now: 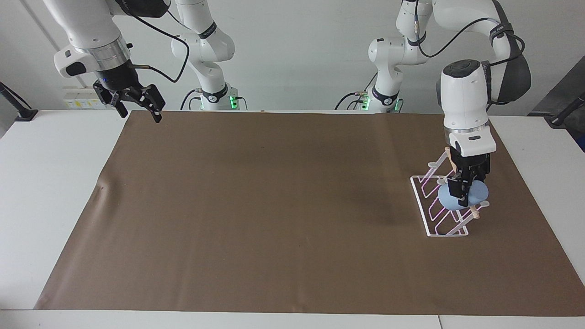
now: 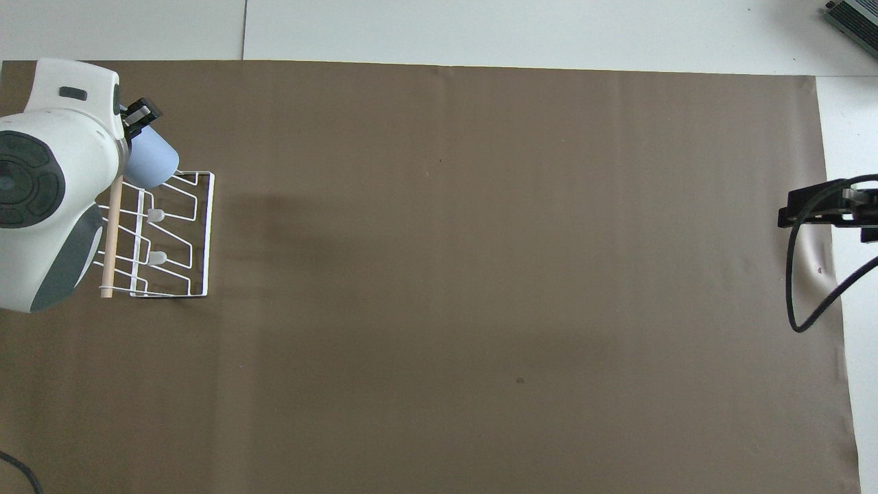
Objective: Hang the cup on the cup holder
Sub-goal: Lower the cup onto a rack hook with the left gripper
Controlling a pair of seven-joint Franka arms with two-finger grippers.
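My left gripper needs to let go of the light blue cup on the upper corner of the cup holder, to the right [image 2: 176,186] of the wooden dowel.
The light blue cup [image 1: 476,193] [image 2: 153,160] is tilted on its side, held low over the upper part of the white wire cup holder [image 1: 449,235] [image 2: 209,233], at the wooden dowel [image 1: 470,211] [image 2: 110,233]. My left gripper [image 1: 462,197] points down at a slant and is shut on the cup's rim; one finger [image 2: 141,112] shows past the wrist in the overhead view. I cannot tell whether a prong is inside the cup. My right gripper [image 1: 136,101] [image 2: 817,210] waits open and empty, high over the mat's edge at the right arm's end.
A brown mat [image 1: 274,205] covers most of the white table [image 1: 50,183], with a small wrinkle [image 1: 100,187] at the right arm's end. The cup holder stands at the left arm's end of the mat.
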